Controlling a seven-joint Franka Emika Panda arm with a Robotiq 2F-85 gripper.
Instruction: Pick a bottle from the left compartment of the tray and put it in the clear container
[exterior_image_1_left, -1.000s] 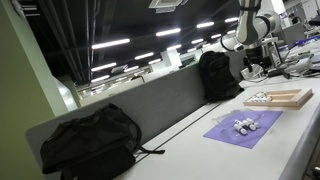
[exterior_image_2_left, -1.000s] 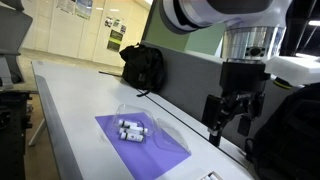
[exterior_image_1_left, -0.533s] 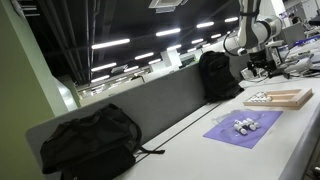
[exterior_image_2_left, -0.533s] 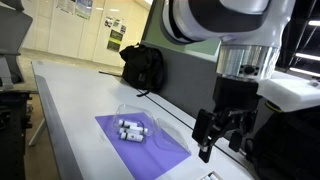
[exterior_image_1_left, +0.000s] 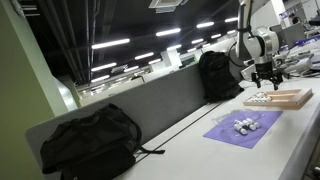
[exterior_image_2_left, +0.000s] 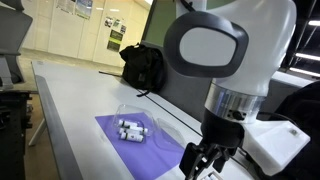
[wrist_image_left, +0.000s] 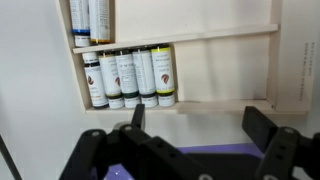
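My gripper is to close on the middle of the yellow-banded bottle (exterior_image_1_left: 268, 99) (wrist_image_left: 164, 73), which is at the end of the row next to the empty space in the tray.
The light wooden tray (wrist_image_left: 230, 45) fills the wrist view, with a row of several small white-labelled bottles (wrist_image_left: 130, 78) lying side by side in one compartment and more bottles (wrist_image_left: 88, 20) in the compartment above. My gripper (wrist_image_left: 200, 125) hangs above the tray, open and empty, its left finger just below the bottle row in the wrist view and its right one to the right of the row. In both exterior views the gripper (exterior_image_1_left: 268, 78) (exterior_image_2_left: 200, 160) hovers over the tray (exterior_image_1_left: 292, 100). The clear container (exterior_image_2_left: 135, 122) sits on a purple mat (exterior_image_2_left: 165, 152) and holds a few small bottles (exterior_image_1_left: 243, 124).
A black backpack (exterior_image_1_left: 88, 140) lies on the table's near end and another (exterior_image_1_left: 218, 75) (exterior_image_2_left: 143, 65) stands by the grey divider wall (exterior_image_1_left: 170, 95). The purple mat (exterior_image_1_left: 228, 133) lies next to the tray. The white table edge (exterior_image_2_left: 60, 120) runs along the open side.
The arm has swung and come down from high up to just above the wooden tray. The gripper stayed open. The container and bottles have not moved.
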